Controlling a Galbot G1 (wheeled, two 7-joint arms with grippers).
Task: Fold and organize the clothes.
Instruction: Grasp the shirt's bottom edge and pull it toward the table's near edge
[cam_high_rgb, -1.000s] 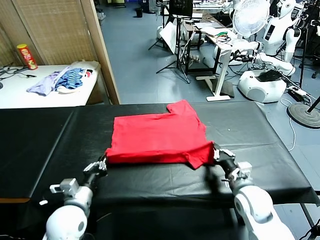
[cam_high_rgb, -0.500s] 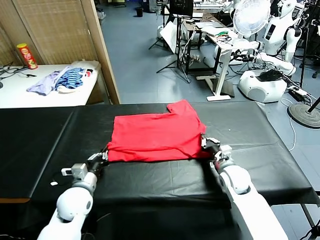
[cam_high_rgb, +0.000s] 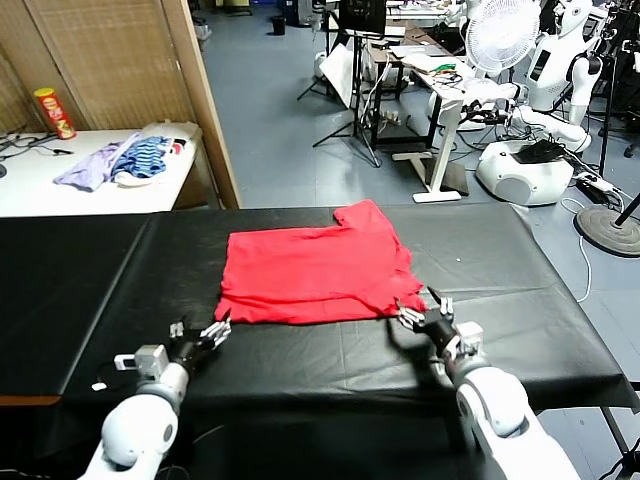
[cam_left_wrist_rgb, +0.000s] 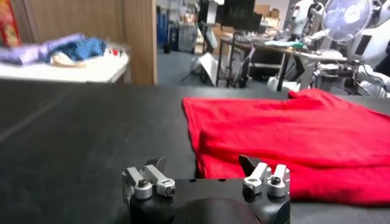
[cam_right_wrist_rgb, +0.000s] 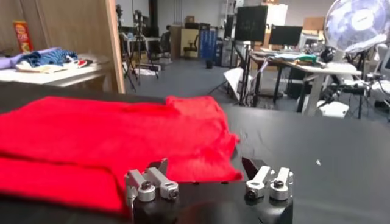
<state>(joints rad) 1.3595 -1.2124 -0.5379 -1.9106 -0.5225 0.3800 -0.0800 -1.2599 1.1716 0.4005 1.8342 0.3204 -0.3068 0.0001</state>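
Observation:
I need to use my left gripper and my right gripper to pull the T-shirt closer by its near corners (cam_high_rgb: 224, 312) before folding it, as the sleeve is at the table's far edge.
The clothes, one bright red T-shirt (cam_high_rgb: 315, 272), lie folded flat on the black table (cam_high_rgb: 520, 270), one sleeve pointing to the far side. My left gripper (cam_high_rgb: 200, 327) sits low on the table just short of the shirt's near left corner, open and holding nothing. My right gripper (cam_high_rgb: 420, 308) is at the near right corner, also open and empty. In the left wrist view the shirt (cam_left_wrist_rgb: 292, 131) lies just beyond the open left gripper (cam_left_wrist_rgb: 203, 163). In the right wrist view the shirt's hem (cam_right_wrist_rgb: 109, 137) lies ahead of the open right gripper (cam_right_wrist_rgb: 205, 165).
A white side table (cam_high_rgb: 60, 190) at the back left carries lavender and blue-striped garments (cam_high_rgb: 120, 160) and a red can (cam_high_rgb: 53, 112). A wooden partition (cam_high_rgb: 200, 90) stands beside it. A fan (cam_high_rgb: 497, 35) and other robots (cam_high_rgb: 530, 150) stand beyond the table at the right.
Both grippers were shut on the shirt's near edge; they have opened, let it go and drawn back toward me. The shirt's near corners now lie flat.

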